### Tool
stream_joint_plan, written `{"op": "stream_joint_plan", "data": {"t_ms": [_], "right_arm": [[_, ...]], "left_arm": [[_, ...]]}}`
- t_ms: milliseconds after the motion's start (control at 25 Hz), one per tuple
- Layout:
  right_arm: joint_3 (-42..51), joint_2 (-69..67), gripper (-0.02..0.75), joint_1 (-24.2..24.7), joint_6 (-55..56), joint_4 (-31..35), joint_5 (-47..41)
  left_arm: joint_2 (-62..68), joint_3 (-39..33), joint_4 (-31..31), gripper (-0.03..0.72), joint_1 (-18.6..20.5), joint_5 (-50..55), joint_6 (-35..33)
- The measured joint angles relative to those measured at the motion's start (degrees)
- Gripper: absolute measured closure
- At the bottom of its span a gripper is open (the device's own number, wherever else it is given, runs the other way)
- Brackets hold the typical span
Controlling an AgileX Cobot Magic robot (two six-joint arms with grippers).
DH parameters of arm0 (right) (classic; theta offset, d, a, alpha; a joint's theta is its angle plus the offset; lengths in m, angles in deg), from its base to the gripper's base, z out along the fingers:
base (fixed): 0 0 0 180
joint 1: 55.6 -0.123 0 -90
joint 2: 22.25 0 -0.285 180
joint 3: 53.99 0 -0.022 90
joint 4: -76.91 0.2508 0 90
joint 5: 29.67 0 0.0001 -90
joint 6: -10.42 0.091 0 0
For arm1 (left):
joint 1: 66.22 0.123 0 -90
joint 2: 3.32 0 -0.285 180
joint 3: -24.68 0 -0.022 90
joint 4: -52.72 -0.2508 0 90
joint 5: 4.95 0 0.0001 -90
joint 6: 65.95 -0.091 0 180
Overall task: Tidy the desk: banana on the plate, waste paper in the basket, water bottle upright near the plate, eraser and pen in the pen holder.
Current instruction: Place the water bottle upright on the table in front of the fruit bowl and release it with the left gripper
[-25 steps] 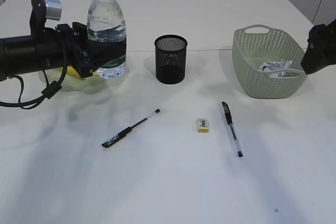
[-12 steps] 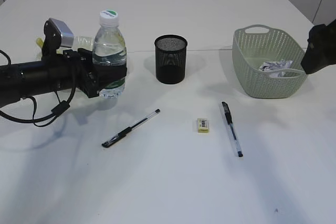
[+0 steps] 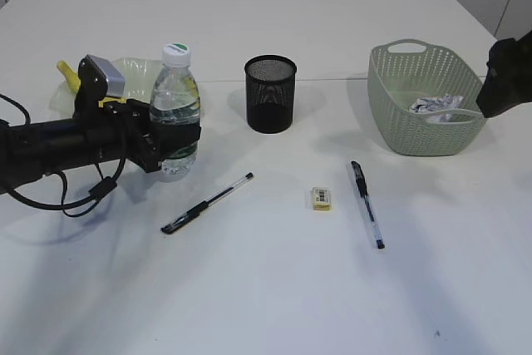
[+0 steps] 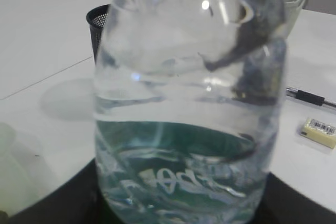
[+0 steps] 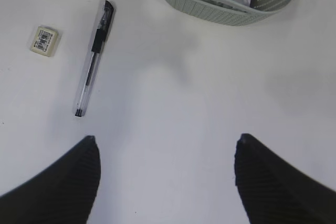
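The water bottle, now upright beside the pale green plate, will go down upright on the table (image 3: 173, 177) between the pale green plate and the nearest pen, where I need to set it with my left gripper.
The clear water bottle (image 3: 174, 118) with a white-green cap stands upright, and my left gripper (image 3: 170, 137) is shut on its lower body. Its base is just above the table beside the pale green plate (image 3: 133, 70). The bottle (image 4: 184, 103) fills the left wrist view. A yellow banana (image 3: 66, 74) lies at the plate's left end, partly hidden by my arm. The black mesh pen holder (image 3: 270, 93) stands mid-table. One pen (image 3: 208, 203) lies front left; another pen (image 3: 366, 204) and the eraser (image 3: 321, 198) lie to the right. Waste paper (image 3: 436, 106) sits in the green basket (image 3: 416, 135). My right gripper (image 5: 165, 142) hangs open and empty.
The right arm (image 3: 505, 76) hovers at the right edge beside the basket. The right wrist view shows the eraser (image 5: 43, 40), a pen (image 5: 94, 59) and the basket (image 5: 231, 11) ahead of the jaws. The table's front edge area is bare white surface.
My left arm has lowered the bottle toward the table and brought it slightly forward, uncovering the plate and banana behind it. The right arm has not moved.
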Motion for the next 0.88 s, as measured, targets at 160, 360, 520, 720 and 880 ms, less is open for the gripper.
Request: {"op": "stream_joint_plan", "data": {"t_ms": [160, 360, 520, 720, 880], "right_arm": [[0.0, 0.0, 0.144, 0.0, 0.0, 0.0, 0.0], [0.0, 0.0, 0.144, 0.0, 0.0, 0.0, 0.0], [0.0, 0.0, 0.144, 0.0, 0.09, 0.0, 0.0], [0.0, 0.0, 0.144, 0.0, 0.09, 0.0, 0.0], [0.0, 0.0, 0.145, 0.0, 0.09, 0.0, 0.0]], "left_arm": [[1.14, 0.0, 1.45, 0.307, 0.0, 0.08, -0.53], [2.92, 0.0, 2.73, 0.307, 0.0, 0.19, -0.8], [3.19, 0.0, 3.78, 0.307, 0.0, 0.22, -1.06], [3.95, 0.0, 4.5, 0.307, 0.0, -0.09, -1.4], [3.95, 0.0, 4.5, 0.307, 0.0, -0.19, -1.53]]}}
